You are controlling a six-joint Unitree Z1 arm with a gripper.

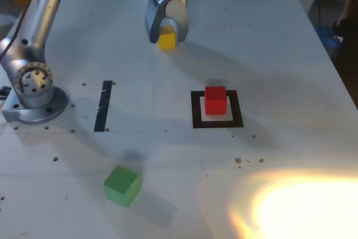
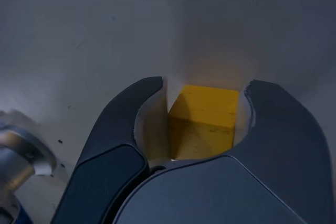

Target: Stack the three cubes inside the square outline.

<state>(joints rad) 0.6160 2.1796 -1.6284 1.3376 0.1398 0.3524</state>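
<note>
The red cube is inside the square outline. Next, my gripper lets go of the yellow cube on top of the red cube (image 1: pixel 216 89) there.
My gripper (image 1: pixel 166 36) reaches down at the far side of the white table and is shut on the yellow cube (image 1: pixel 166 41), which sits between its dark jaws in the wrist view (image 2: pixel 205 121). The cube appears to rest on the table or just above it. The red cube (image 1: pixel 215 100) stands inside the square outline (image 1: pixel 196 121), a black tape frame with a white centre, right of middle in the exterior view. The green cube (image 1: pixel 122 185) lies alone near the front, at the exterior view's left.
A straight black tape strip (image 1: pixel 104 106) lies left of the outline. The arm's silver base (image 1: pixel 33 90) is bolted at the exterior view's left edge. Bright glare (image 1: pixel 302 205) washes out the front right of the table.
</note>
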